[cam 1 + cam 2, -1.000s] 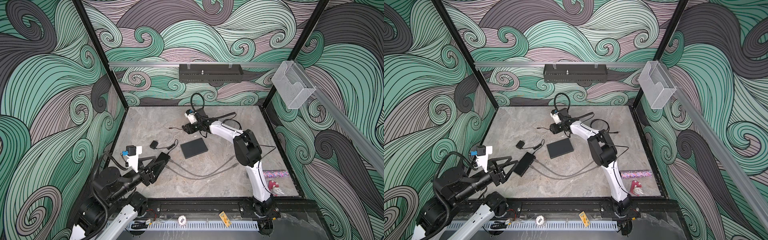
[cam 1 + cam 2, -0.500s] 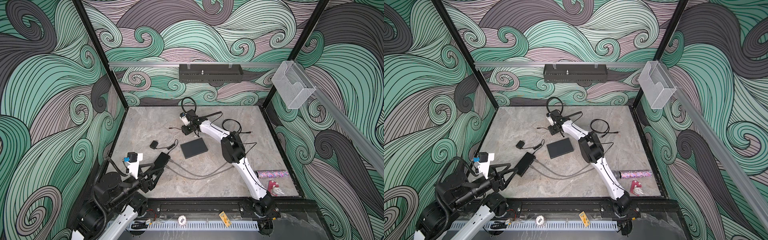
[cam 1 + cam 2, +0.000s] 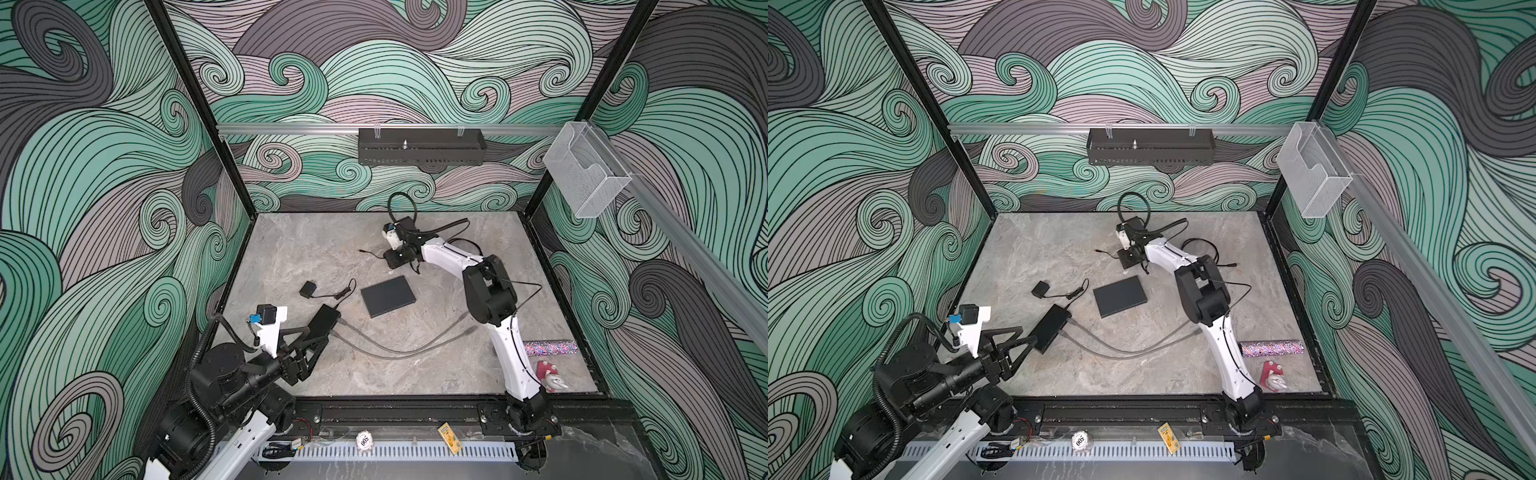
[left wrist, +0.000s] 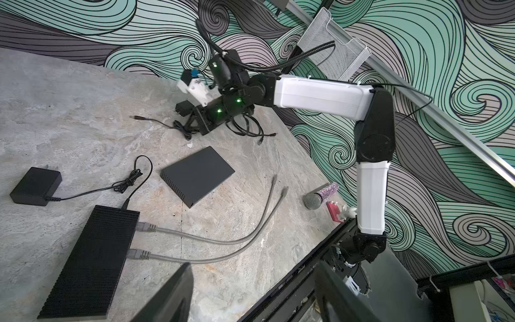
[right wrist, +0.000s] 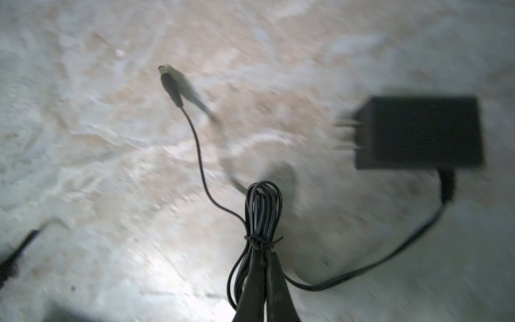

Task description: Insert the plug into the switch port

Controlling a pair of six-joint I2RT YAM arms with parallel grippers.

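My right gripper has the tied cord bundle. I should set it down on the table (image 3: 444, 307) between the flat dark switch and the grey cable ends.
A flat dark switch (image 3: 387, 296) (image 4: 198, 175) lies unconnected mid-table. My right gripper (image 5: 263, 258) (image 3: 388, 262) is shut on the tied bundle of thin black cord (image 5: 262, 206). From the bundle the cord runs to the barrel plug (image 5: 168, 80) (image 3: 362, 251), which points away, its shadow beside it. The cord's black power adapter (image 5: 420, 132) sits blurred close by. My left gripper (image 4: 253, 264) (image 3: 318, 334) is open and holds nothing, near the front left.
A second black switch (image 3: 326, 322) by my left gripper has two grey cables (image 3: 399, 351) and an adapter (image 3: 308, 288) plugged in. A glitter microphone (image 3: 548, 348) and red-white toy (image 3: 548, 376) lie front right. Loose black cable (image 3: 469, 245) lies behind the right arm.
My right gripper's jaws have closed on the cord bundle. The right arm swung left and came back right. The left arm dipped toward the front and stayed lower, still open.
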